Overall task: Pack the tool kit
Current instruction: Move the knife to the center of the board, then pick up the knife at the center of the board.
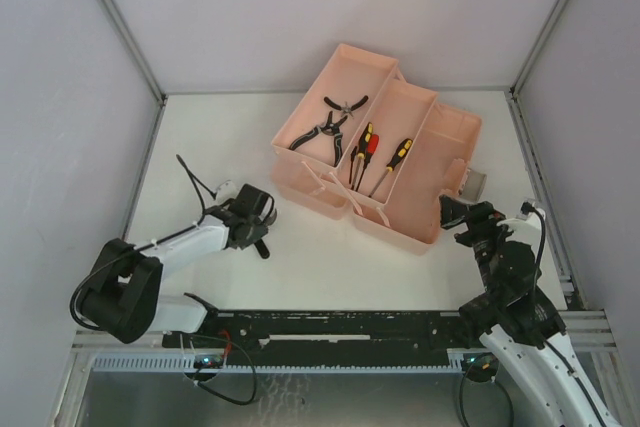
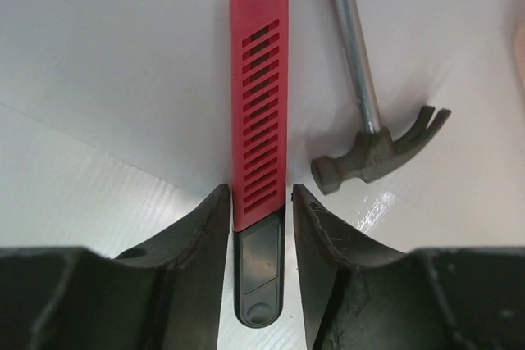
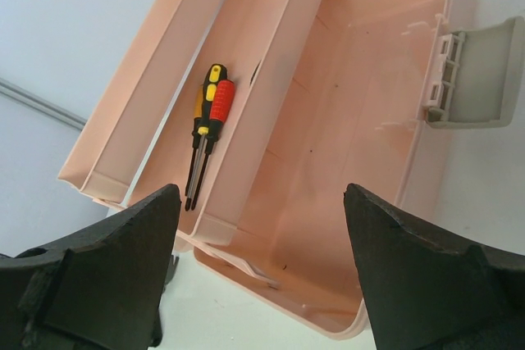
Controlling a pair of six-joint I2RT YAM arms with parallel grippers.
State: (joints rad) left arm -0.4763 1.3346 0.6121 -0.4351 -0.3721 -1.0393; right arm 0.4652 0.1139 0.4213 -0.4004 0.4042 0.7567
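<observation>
The left gripper sits close to the knife's black end, so it should grip farther up the knife's red body (image 2: 261,147), leaving the black end for the right gripper.
A red and black utility knife (image 2: 261,104) lies flat on the white table. My left gripper (image 2: 261,190) is low over it, one finger on each side of the handle with narrow gaps, so it is open. A claw hammer (image 2: 373,149) lies just right of the knife. In the top view the left gripper (image 1: 250,215) is left of the open pink toolbox (image 1: 450,137); knife and hammer are partly hidden under it there. My right gripper (image 1: 462,212) is wide open and empty above the box's near right corner (image 3: 328,202).
The box's trays hold black pliers (image 1: 325,129) and screwdrivers (image 1: 365,147) with red and yellow handles, which also show in the right wrist view (image 3: 209,120). A grey latch (image 3: 480,75) hangs on the box's right side. Enclosure walls surround the table.
</observation>
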